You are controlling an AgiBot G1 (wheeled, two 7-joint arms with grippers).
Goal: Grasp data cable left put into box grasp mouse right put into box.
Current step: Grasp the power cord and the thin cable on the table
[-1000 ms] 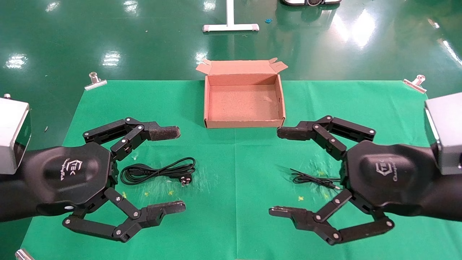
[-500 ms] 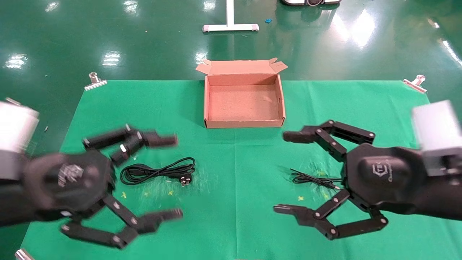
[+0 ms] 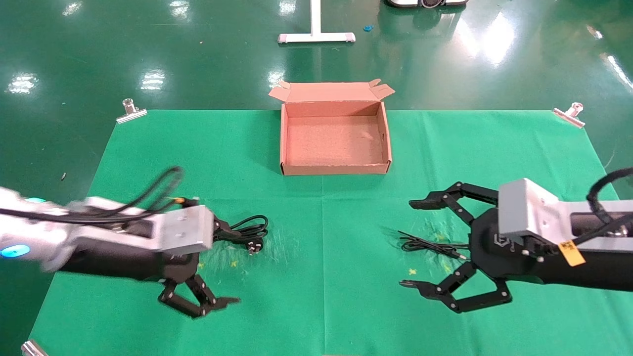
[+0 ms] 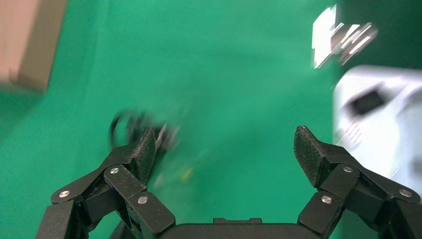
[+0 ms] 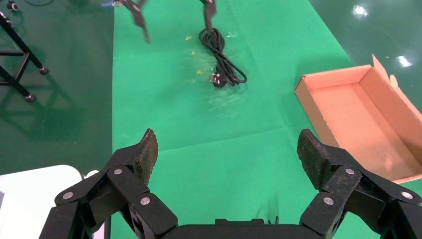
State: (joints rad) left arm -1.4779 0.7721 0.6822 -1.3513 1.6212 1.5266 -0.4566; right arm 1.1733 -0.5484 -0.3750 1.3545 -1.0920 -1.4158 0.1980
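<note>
The power cord's loops draw together behind the pronged plug at the tied middle (image 3: 219, 236). Next, my left gripper closes on the cord there.
The power cable (image 3: 249, 229), a thick black looped cord with a pronged plug, lies on the green cloth at the left, its left part hidden under my left arm. My left gripper (image 3: 225, 264) is open just above the cloth, its far finger at the cable; the left wrist view shows the cable (image 4: 134, 124) blurred beside that finger. The cable also shows in the right wrist view (image 5: 221, 59). My right gripper (image 3: 410, 243) is open over a thin black wire (image 3: 425, 244); the mouse itself is hidden. The box (image 3: 335, 141) stands open and empty at the back middle.
Metal clips (image 3: 131, 111) (image 3: 568, 114) pin the cloth's far corners. The box (image 5: 358, 109) and my left gripper's fingers (image 5: 208, 12) show in the right wrist view. A white stand's foot (image 3: 315, 37) is on the floor behind the table.
Both arms have dropped towards the cloth. My left gripper has come down over the cable's left end, covering part of it. My right gripper has lowered and shifted right, still open.
</note>
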